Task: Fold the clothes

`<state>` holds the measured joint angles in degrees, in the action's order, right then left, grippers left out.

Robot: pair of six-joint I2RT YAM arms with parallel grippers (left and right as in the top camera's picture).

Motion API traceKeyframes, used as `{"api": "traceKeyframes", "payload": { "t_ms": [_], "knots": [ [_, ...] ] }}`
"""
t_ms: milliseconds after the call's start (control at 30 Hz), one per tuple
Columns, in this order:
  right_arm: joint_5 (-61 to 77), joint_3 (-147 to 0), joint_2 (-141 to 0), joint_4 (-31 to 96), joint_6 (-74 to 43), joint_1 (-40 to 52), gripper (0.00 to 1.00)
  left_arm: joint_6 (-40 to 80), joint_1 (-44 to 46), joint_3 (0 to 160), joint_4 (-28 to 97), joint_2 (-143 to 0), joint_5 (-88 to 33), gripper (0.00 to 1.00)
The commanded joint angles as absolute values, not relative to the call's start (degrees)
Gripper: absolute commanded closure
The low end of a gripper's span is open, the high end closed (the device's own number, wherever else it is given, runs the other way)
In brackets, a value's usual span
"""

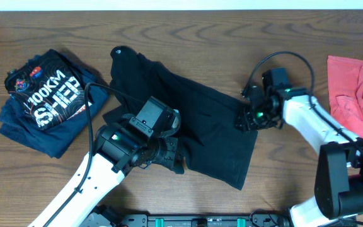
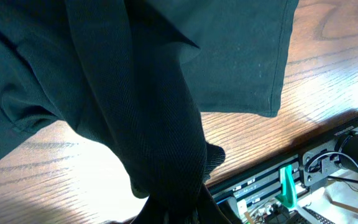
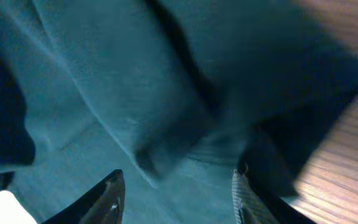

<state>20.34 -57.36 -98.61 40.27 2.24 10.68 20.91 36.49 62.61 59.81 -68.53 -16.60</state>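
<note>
Next, I let go of the fold of black cloth with my left gripper on the front part of the black tee (image 1: pixel 184 142) (image 2: pixel 187 78), farther from the rail.
The black tee (image 1: pixel 194 107) lies rumpled across the middle of the table. My left gripper (image 1: pixel 172 156) is at its front left part, shut on a bunched fold of the black tee (image 2: pixel 160 143) that hangs up from the jaws. My right gripper (image 1: pixel 244 120) is at the tee's right edge, fingers open just above the fabric (image 3: pixel 166 93), which fills the right wrist view. The navy "100KM" tee (image 1: pixel 46 101) lies folded at the far left. The red tee (image 1: pixel 358 94) lies at the right edge.
The table's front edge with a black rail and green clip (image 2: pixel 288 186) runs just below the left gripper. A cable (image 1: pixel 282 60) loops over the right arm. Bare wood (image 1: pixel 188 31) shows behind the tee.
</note>
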Motion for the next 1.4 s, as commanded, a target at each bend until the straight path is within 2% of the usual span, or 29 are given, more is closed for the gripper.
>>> {"api": "traceKeyframes", "payload": {
  "t_ms": [0, 67, 100, 167, 200, 233, 300, 467, 600, 733, 767, 800, 867, 900, 933, 1200, 1367],
  "knots": [
    [19.4, -56.5, -98.7, 39.1, 0.7, 13.5, 0.43, 20.1, 36.6, 63.0, 60.0, -68.5, -17.3, 0.94],
    [17.5, -56.1, -98.7, 38.1, 0.7, 14.8, 0.43, 20.1, 36.6, 63.0, 60.0, -68.5, -17.3, 0.94],
    [16.4, -55.8, -98.7, 37.5, 0.6, 15.4, 0.46, 20.1, 36.6, 63.0, 60.0, -68.5, -17.3, 0.94],
    [13.6, -55.1, -98.7, 36.3, -0.8, 16.4, 0.65, 20.1, 36.6, 63.0, 60.0, -68.5, -17.3, 0.94],
    [12.0, -54.8, -98.7, 35.7, -2.2, 16.7, 0.81, 20.1, 36.6, 63.0, 60.0, -68.5, -17.3, 0.94],
    [10.3, -54.4, -98.7, 34.9, -3.8, 16.9, 0.90, 20.1, 36.6, 63.0, 60.0, -68.5, -17.3, 0.94],
    [6.6, -54.1, -98.7, 32.8, -6.9, 16.9, 0.99, 20.1, 36.6, 63.0, 60.0, -68.5, -17.3, 0.94],
    [-6.8, -55.4, -98.7, 19.2, -10.7, 15.4, 0.99, 20.1, 36.6, 63.0, 59.9, -68.5, -17.3, 0.94],
    [-21.4, -63.0, -98.7, 8.1, -10.7, 10.6, 0.99, 20.1, 36.6, 63.0, 59.9, -68.5, -15.0, 0.94],
    [-21.1, -72.9, -98.7, 9.1, -10.7, 4.2, 0.98, 20.1, 36.6, 63.0, 59.9, -68.5, -11.3, 0.94],
    [-21.0, -74.8, -98.7, 10.5, -10.7, 2.7, 0.96, 20.1, 36.6, 63.0, 59.9, -68.5, -10.8, 0.94],
    [-20.9, -76.1, -98.7, 12.0, -10.7, 1.5, 0.87, 20.1, 36.6, 63.0, 59.9, -68.5, -10.4, 0.94],
    [-19.1, -77.9, -98.7, 16.7, -10.6, -0.4, 0.54, 20.1, 36.6, 63.0, 59.9, -68.5, -9.6, 0.94],
    [-17.1, -78.4, -98.6, 20.0, -10.5, -1.0, 0.43, 20.1, 36.6, 63.0, 59.7, -68.6, -9.6, 0.94],
    [-14.8, -78.6, -98.6, 23.0, -9.8, -1.4, 0.39, 20.1, 36.6, 62.9, 59.4, -68.6, -9.5, 0.94],
    [7.9, -75.1, -98.6, 51.5, -7.2, 1.0, 0.43, 20.1, 36.6, 62.8, 57.2, -71.2, -9.6, 0.94],
    [12.6, -66.2, -98.6, 56.2, -7.7, 6.4, 0.46, 20.1, 36.6, 62.8, 56.7, -74.8, -9.6, 0.93]
  ]
}}
